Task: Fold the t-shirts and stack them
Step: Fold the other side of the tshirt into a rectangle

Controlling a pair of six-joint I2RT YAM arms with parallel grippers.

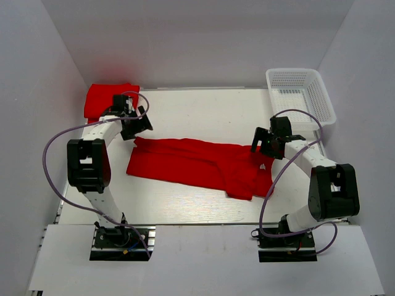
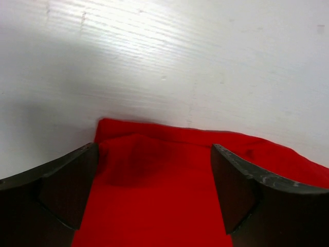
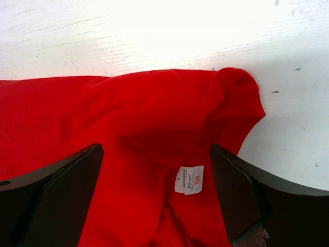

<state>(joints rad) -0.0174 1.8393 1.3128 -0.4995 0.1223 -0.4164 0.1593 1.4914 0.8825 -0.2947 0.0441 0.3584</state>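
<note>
The red t-shirt's top layer slants away from its back corner, so the robot's right gripper needs to pinch that layer (image 3: 182, 110) near the back corner and straighten it before folding.
A red t-shirt (image 1: 197, 166) lies folded lengthwise into a long strip across the middle of the table. Another red t-shirt (image 1: 110, 97) sits folded at the back left corner. My left gripper (image 1: 138, 125) hangs open over the strip's left end (image 2: 154, 190), nothing between its jaws. Over the strip's right end, my right gripper (image 1: 264, 143) is open as well. In the right wrist view the cloth (image 3: 154, 118) below shows its white neck label (image 3: 188, 179) between the dark fingers (image 3: 241, 195).
A white mesh basket (image 1: 300, 94) stands at the back right, close beside the right arm. White walls close in the table on the left, back and right. Bare white tabletop (image 1: 197, 111) lies behind the strip and in front of it.
</note>
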